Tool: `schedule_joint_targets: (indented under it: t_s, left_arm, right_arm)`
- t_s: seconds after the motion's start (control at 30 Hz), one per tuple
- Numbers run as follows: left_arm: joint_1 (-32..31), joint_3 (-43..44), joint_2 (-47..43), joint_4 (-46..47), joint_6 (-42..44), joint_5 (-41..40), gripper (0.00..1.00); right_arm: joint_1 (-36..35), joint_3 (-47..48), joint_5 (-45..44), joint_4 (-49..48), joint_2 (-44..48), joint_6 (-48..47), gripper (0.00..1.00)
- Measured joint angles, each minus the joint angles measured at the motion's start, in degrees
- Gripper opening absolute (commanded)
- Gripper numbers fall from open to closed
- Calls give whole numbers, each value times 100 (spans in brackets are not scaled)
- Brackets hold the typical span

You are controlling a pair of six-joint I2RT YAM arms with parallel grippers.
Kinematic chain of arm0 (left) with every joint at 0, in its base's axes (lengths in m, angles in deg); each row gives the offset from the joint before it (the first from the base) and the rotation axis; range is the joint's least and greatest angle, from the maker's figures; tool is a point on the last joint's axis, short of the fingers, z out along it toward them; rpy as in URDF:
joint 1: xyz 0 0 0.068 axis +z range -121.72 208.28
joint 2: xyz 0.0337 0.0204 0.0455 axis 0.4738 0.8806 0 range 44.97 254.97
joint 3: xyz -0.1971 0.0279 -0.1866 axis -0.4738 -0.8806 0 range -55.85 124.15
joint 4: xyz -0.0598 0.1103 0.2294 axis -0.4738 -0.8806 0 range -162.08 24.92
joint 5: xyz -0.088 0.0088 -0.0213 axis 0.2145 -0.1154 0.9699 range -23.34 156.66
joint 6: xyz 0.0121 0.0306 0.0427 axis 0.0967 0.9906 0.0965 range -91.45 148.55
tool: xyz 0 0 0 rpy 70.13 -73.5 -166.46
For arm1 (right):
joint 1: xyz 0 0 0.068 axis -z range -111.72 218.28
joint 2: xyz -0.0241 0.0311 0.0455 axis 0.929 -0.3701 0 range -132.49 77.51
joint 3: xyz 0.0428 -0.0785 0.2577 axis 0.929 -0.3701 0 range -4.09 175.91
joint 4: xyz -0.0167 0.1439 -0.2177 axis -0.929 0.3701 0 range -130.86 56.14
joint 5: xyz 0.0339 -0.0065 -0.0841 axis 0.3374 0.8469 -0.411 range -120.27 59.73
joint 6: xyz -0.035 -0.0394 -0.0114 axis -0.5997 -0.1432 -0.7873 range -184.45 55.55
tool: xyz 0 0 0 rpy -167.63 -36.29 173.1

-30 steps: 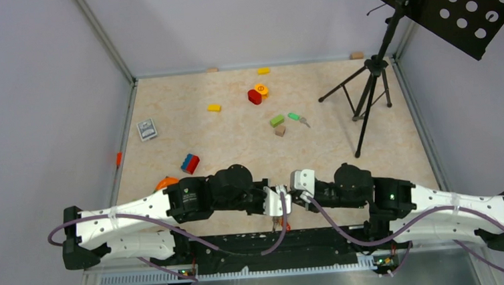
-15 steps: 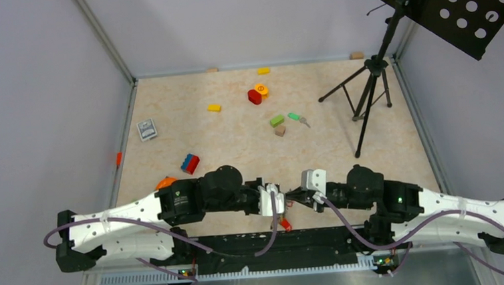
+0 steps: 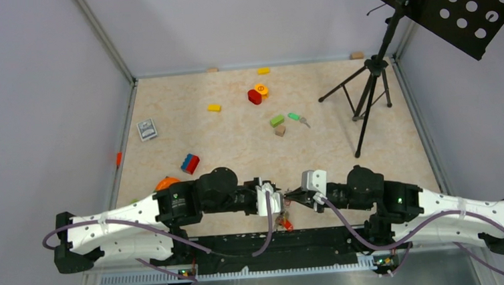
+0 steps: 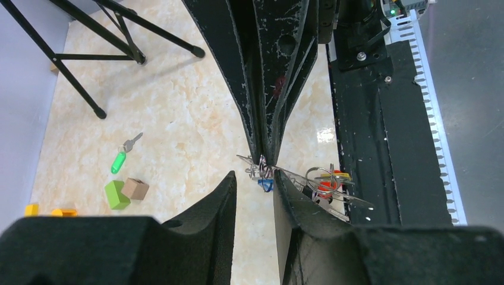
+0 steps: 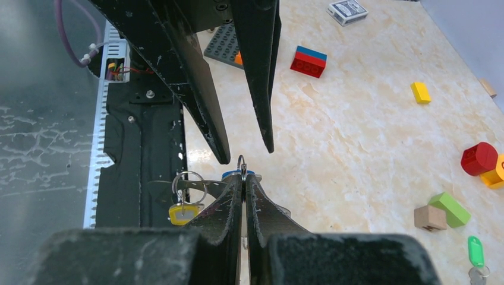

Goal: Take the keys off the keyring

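Note:
My left gripper will reach in, as its open fingertips stop short of the blue key tag, then pinch that tag and pull it off the metal ring [image 4: 264, 167].
My right gripper [image 5: 243, 177] is shut on the small metal ring [image 5: 242, 165] of the keyring. In the top view it [image 3: 289, 197] sits at the table's near edge. A blue key head [image 5: 236, 174] hangs just below the pinch and also shows in the left wrist view [image 4: 265, 184]. A second ring [image 5: 189, 181] with a yellow tag [image 5: 182, 212] and a red key head [image 4: 325, 184] dangles to the side on a flat grey strip [image 4: 350, 199]. My left gripper [image 4: 254, 178] is open, its fingertips just short of the pinched ring. The strap loop does not show clearly.
A lone green-headed key [image 3: 294, 117], a green block [image 3: 276, 120] and a tan cube [image 3: 280, 131] lie mid-table. A red-and-blue brick [image 3: 190, 163], a card pack [image 3: 146, 130], an orange piece [image 3: 166, 183] and a tripod stand [image 3: 366, 87] are there too. The black base rail [image 4: 380, 119] runs beside the keys.
The right gripper has shifted slightly to the right, and the left arm has drawn back a little to the left. The key bunch now hangs between the two grippers.

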Motion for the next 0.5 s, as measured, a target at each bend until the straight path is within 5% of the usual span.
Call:
schedule_joint_targets:
  t_s: [0.5]
  left_arm:
    - [0, -7, 225, 57, -46, 107, 32]
  right_arm:
    - [0, 0, -22, -13, 94, -39, 0]
